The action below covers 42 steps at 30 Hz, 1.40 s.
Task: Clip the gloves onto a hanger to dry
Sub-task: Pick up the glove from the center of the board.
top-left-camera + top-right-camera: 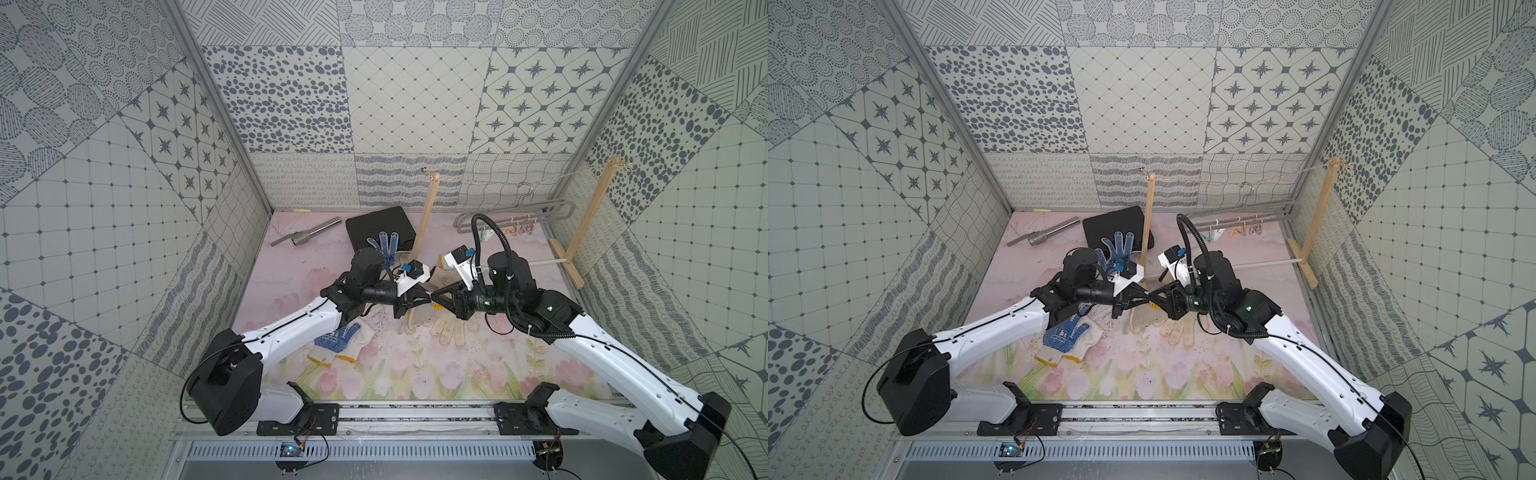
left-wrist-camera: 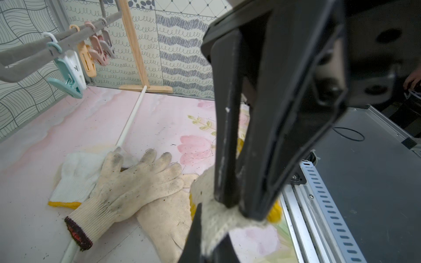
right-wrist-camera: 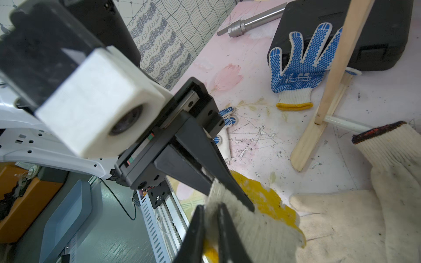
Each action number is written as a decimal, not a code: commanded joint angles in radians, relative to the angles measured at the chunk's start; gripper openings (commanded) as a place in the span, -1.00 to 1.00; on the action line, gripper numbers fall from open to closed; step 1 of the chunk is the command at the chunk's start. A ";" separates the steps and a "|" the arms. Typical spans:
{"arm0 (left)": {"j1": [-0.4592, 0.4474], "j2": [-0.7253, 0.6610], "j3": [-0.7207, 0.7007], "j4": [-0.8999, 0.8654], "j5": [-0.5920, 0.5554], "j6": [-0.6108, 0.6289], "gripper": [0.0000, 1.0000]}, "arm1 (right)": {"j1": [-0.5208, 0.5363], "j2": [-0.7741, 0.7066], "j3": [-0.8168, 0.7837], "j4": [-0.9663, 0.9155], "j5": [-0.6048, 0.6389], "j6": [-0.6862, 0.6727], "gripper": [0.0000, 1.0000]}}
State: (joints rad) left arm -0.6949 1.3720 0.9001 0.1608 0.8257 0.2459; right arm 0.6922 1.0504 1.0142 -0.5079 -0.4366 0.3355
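Observation:
The cuff's white ribbing is in my right gripper, so my left gripper needs to keep the cuff still while my right gripper takes the cuff's yellow edge [image 3: 274, 198].
Both grippers meet above the middle of the mat on one cream glove [image 3: 262, 225] with a yellow-edged cuff. My left gripper [image 1: 427, 296] [image 2: 213, 222] is shut on the cuff. My right gripper [image 1: 434, 297] [image 3: 210, 207] pinches the same cuff from the other side, jaws close together with cloth between. Dirty cream gloves [image 2: 136, 182] [image 1: 453, 330] lie under them. One blue-dotted glove [image 1: 340, 337] lies near the left arm, another [image 3: 298, 63] rests against a black case. The grey hanger [image 1: 515, 216] [image 2: 34, 50] with pastel pegs [image 2: 68, 75] hangs at the back right.
Two wooden posts [image 1: 428, 216] [image 1: 590, 216] joined by string stand at the back, with a white rod [image 1: 544, 262] between their feet. A black case [image 1: 380, 224] and a metal tube [image 1: 309, 235] lie at the back left. A metal rail [image 1: 395, 415] runs along the front.

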 commanded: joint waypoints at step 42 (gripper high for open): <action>-0.016 0.141 0.342 -0.552 0.082 0.033 -1.00 | 0.020 -0.098 -0.079 0.074 0.235 -0.256 -0.49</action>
State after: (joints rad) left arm -0.7078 1.5139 1.2285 -0.3443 0.8551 0.2634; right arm 0.7074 0.9569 0.9375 -0.4946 -0.2081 0.0902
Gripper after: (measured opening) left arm 0.058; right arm 0.265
